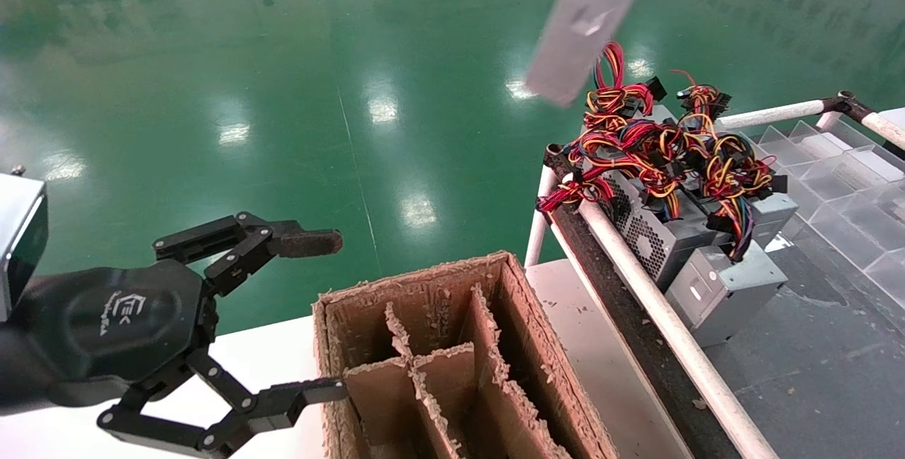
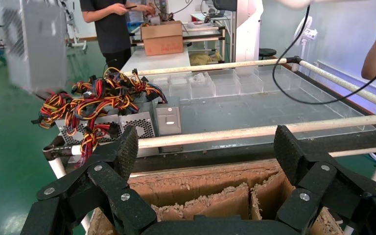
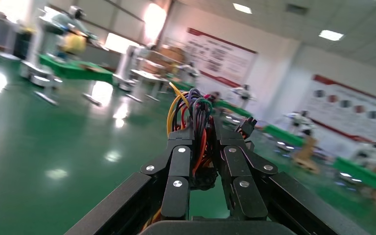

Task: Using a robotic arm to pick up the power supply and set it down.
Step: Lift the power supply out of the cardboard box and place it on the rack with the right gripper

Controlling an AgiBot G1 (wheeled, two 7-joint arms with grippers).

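Note:
My right gripper should release the power supply, still hanging high above the green floor, on the cart (image 1: 794,259), between the nearest grey supply and the clear bins.
The power supply (image 1: 585,20), a slim grey box, hangs tilted and blurred high above the green floor, beyond the cart's far corner. It also shows as the blurred grey power supply (image 2: 29,46) in the left wrist view. In the right wrist view my right gripper (image 3: 203,125) is shut on its bundle of red, yellow and orange wires (image 3: 196,110); the box itself is hidden there. The right gripper is out of the head view. My left gripper (image 1: 322,317) stands open and empty beside the cardboard box, as the left wrist view (image 2: 205,152) also shows.
A worn cardboard box (image 1: 424,346) with dividers stands on the white table. To its right a cart with white rails (image 1: 657,310) holds other grey supplies (image 1: 714,282) under tangled wires (image 1: 672,148), plus clear bins (image 1: 841,162). People (image 2: 112,24) stand behind the cart.

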